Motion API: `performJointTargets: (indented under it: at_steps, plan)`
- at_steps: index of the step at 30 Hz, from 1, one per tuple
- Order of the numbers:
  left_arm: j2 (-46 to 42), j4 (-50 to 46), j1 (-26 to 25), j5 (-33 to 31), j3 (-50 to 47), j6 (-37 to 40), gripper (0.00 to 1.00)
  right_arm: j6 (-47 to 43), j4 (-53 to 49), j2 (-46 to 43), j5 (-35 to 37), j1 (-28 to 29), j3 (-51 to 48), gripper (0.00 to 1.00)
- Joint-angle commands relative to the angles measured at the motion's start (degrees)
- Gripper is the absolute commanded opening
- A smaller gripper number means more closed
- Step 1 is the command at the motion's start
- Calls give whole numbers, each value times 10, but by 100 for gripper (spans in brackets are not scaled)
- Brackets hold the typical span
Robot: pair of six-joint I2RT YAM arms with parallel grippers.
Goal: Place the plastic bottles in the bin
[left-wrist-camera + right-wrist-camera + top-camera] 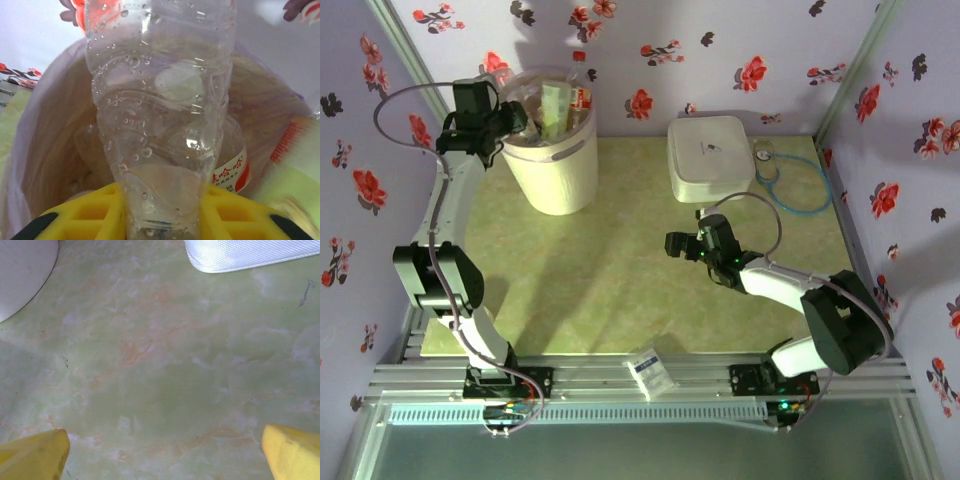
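The clear bottle's wide end sticks out past the bin's rim above my left gripper. So next my left gripper opens, grips nearer that wide end (160,30) and pushes the bottle deeper.
My left gripper (162,220) is shut on a clear, crumpled plastic bottle (160,115), its yellow fingers (85,215) pressing both sides at the bottle's narrow neck end. The held bottle hangs over the mouth of the cream-white bin (552,165), whose lilac liner (30,150) rings it. Inside the bin lies another bottle with a red-white label (232,172) and a pale greenish one (295,170). From above, the left gripper (515,118) sits at the bin's left rim, with several bottles (560,100) inside. My right gripper (675,245) stands open over bare table, fingertips (35,455) wide apart.
A flat white rounded box (712,158) lies at the back right, with a blue stethoscope (790,180) beside it. A small white-blue packet (651,372) rests on the front rail. The box's corner (245,252) and the bin's base (22,275) show ahead of the right gripper.
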Motion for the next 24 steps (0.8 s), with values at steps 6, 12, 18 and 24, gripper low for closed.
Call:
performJointTargets:
  at_steps: [6, 12, 18, 24]
  plan:
    - [40, -81, -9, 123, -36, 4, 28, 6, 9, 11, -1, 4, 5, 99]
    - [9, -87, -9, 135, -30, 22, 49, -20, -12, 3, -7, 4, 40, 99]
    - [-21, -133, -6, 123, 39, 50, 75, -49, -32, -12, -5, 4, 77, 99]
    - [-15, -189, 5, 59, 162, 71, 85, -47, -39, -26, -8, 3, 65, 99]
